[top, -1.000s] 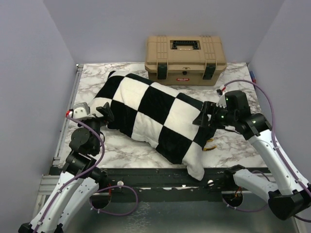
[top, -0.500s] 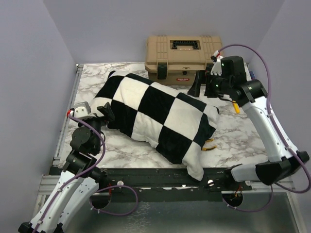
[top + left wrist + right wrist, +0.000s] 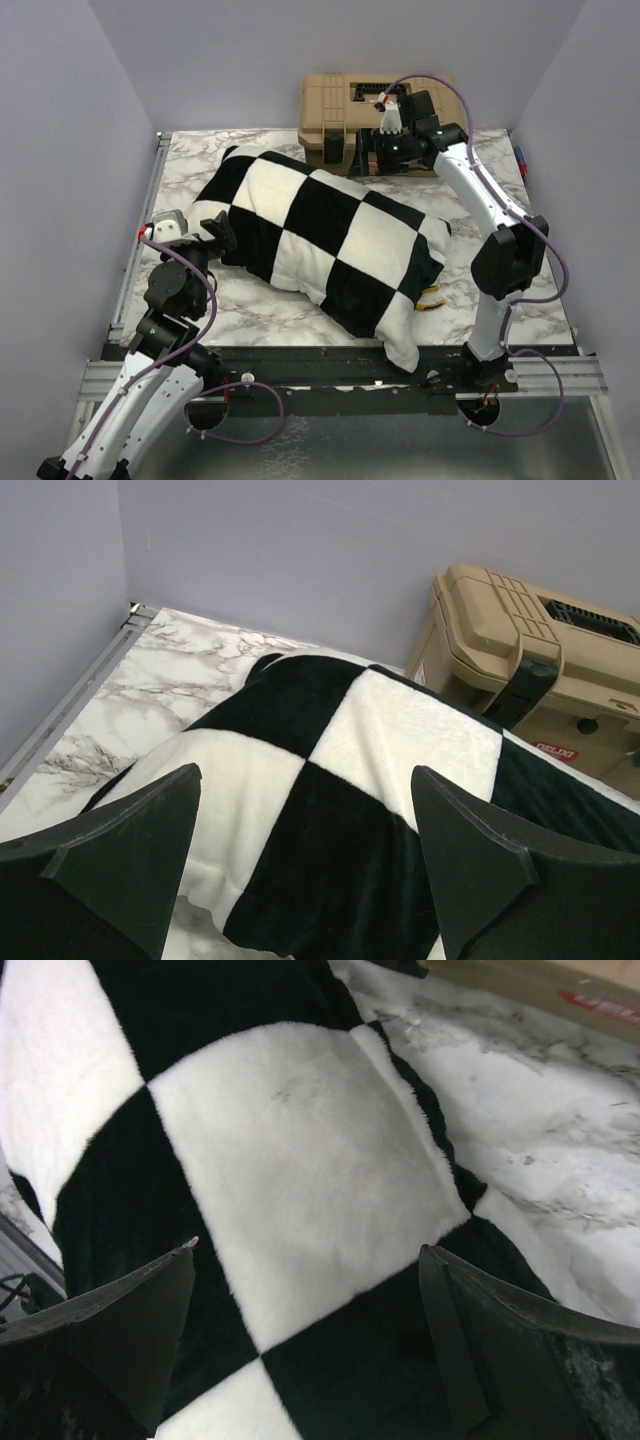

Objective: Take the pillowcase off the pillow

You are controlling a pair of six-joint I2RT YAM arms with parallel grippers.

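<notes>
The pillowcase's white square in front of the toolbox has a near corner [image 3: 358,197] [image 3: 257,1338] where it meets the black squares, and my right gripper will close there.
The black and white checkered pillowcase [image 3: 320,240] lies diagonally across the marble table, plump with the pillow inside it. The pillow's plain white surface is hidden. My left gripper [image 3: 215,232] is open and empty at the case's near left end; in the left wrist view [image 3: 305,865] the checkered pillowcase [image 3: 340,800] lies just ahead between the fingers. My right gripper [image 3: 360,158] is open and empty, held above the case's far edge by the toolbox. In the right wrist view [image 3: 310,1345] it looks down on the pillowcase [image 3: 290,1160], not touching it.
A tan toolbox [image 3: 345,105] stands at the back of the table, close behind the right gripper; it also shows in the left wrist view [image 3: 540,670]. A small yellow item [image 3: 431,297] lies by the case's near right edge. Purple walls enclose the table [image 3: 458,272].
My right arm has swung from the pillowcase's right end up and back to its far edge in front of the toolbox. The left arm and the pillowcase have not moved.
</notes>
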